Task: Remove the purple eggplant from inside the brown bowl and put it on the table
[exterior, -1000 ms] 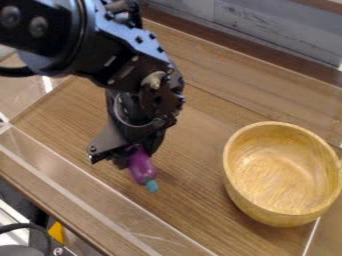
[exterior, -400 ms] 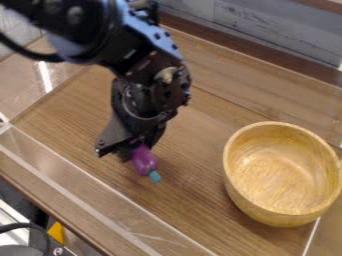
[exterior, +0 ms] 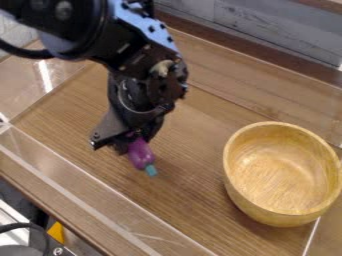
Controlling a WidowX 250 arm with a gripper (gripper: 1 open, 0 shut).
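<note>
The purple eggplant, now hanging tilted just over the table, will sit on the table's wood (exterior: 131, 160) between the front acrylic side and the brown bowl after my gripper releases it.
The purple eggplant (exterior: 140, 155) hangs tilted, teal stem tip down, just over the table (exterior: 201, 90) left of centre. My gripper (exterior: 131, 146) is shut on the eggplant's upper end, pointing steeply down. Whether the stem tip touches the wood I cannot tell. The brown bowl (exterior: 283, 172) stands at the right, hollow and with nothing inside it, well apart from the gripper.
Clear acrylic walls (exterior: 80, 205) edge the tabletop along the front and left. The black arm (exterior: 94, 40) fills the upper left. Open wood lies between the eggplant and the bowl.
The gripper with the eggplant has stayed about as far from the bowl as before. The grip stays shut.
</note>
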